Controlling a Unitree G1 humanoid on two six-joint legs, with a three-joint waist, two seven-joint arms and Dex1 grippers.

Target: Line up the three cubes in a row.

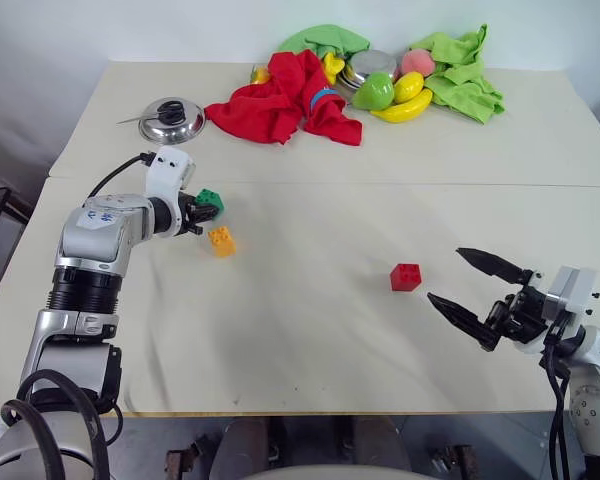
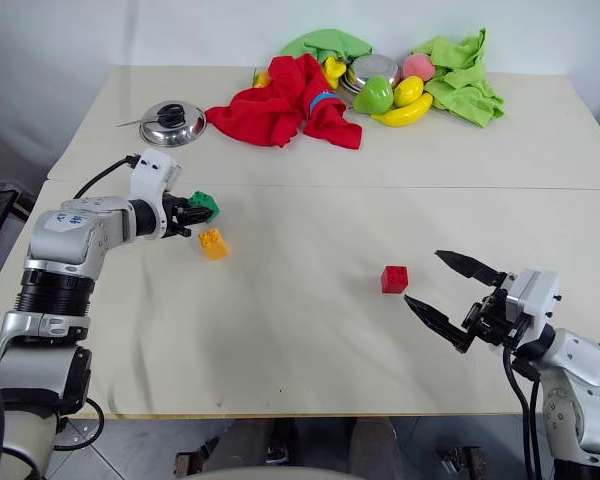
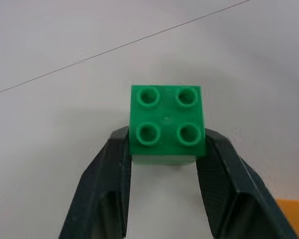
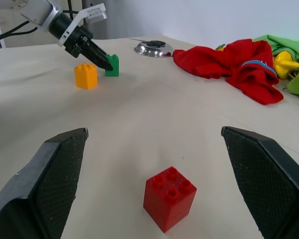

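Observation:
My left gripper has the green cube. It will let go of the cube on bare table [image 1: 341,276] beside the red cube, toward the orange-yellow cube.
The green cube [image 3: 167,124] rests on the table at the left, and my left gripper [image 1: 203,213] is shut on it, one finger pressed against each side. The orange-yellow cube [image 1: 221,240] stands just beside it, nearer the table's front and apart from the fingers. Further right the red cube [image 1: 406,277] sits alone. My right gripper [image 1: 445,275] hovers open to the right of the red cube, pointing at it with a gap between. In the right wrist view the red cube [image 4: 169,198] lies between and ahead of the wide-spread fingers [image 4: 55,169].
At the back of the table are a steel lid [image 1: 172,120], a red cloth [image 1: 280,105], green cloths [image 1: 465,70], a steel bowl [image 1: 372,65] and toy fruit [image 1: 405,100]. A seam [image 1: 400,183] crosses the table. Bare table [image 1: 310,330] lies between the cubes.

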